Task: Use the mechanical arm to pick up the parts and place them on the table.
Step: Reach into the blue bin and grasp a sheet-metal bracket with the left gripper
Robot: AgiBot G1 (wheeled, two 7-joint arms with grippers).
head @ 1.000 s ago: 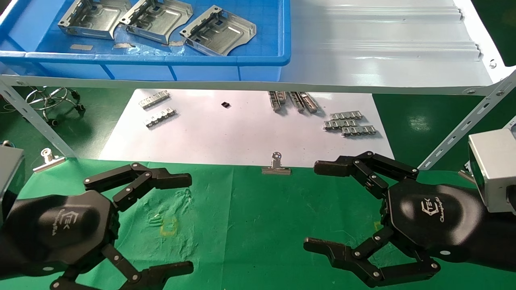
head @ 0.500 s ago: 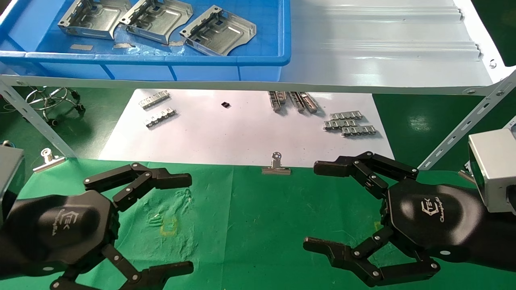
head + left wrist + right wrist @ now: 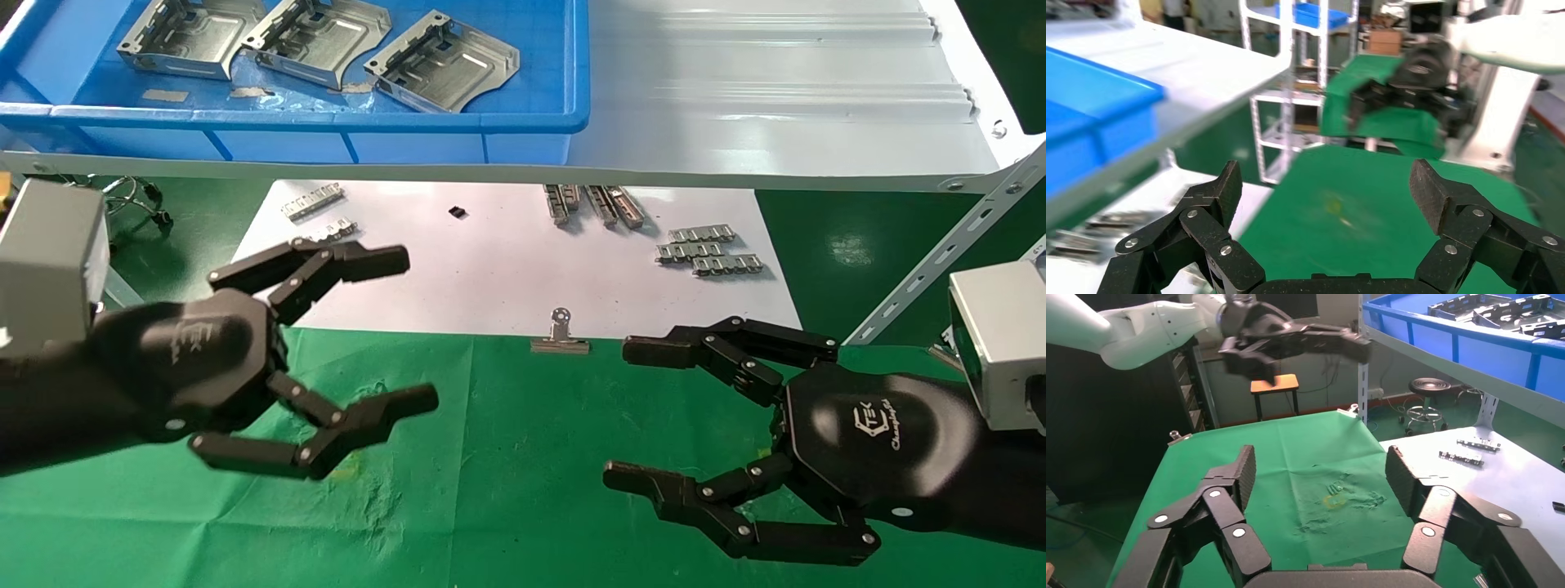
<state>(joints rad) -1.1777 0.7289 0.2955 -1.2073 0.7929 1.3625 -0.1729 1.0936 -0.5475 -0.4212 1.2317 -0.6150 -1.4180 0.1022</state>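
Observation:
The silver part nearest the shelf's empty area beside the blue bin has a raised side. My left gripper needs to close on the middle of the raised side [image 3: 408, 45].
Three shiny silver parts [image 3: 188, 37] [image 3: 315, 37] [image 3: 445, 65] lie side by side in the blue bin [image 3: 531, 122] on the shelf, beyond both grippers. My left gripper [image 3: 415, 329] hangs open and empty over the near edge of the white paper, raised above the green table [image 3: 523, 457]. In the left wrist view the left gripper [image 3: 1326, 184] has only green cloth between its fingers. My right gripper [image 3: 619, 412] is closing and empty high over the table's right side. The right wrist view shows the right gripper [image 3: 1320, 468] framing the yellowish mark [image 3: 1333, 501].
A pale grey shelf [image 3: 776, 98] spans the scene above the white paper sheet [image 3: 490, 278]. Small ridged strips [image 3: 707, 251] lie on the paper. A binder clip [image 3: 560, 336] sits at the cloth's edge. A slanted shelf strut [image 3: 940, 253] stands at the right.
My left arm has lifted and swung forward from over the cloth to the paper's edge, still open. The right gripper stayed in place and is closing.

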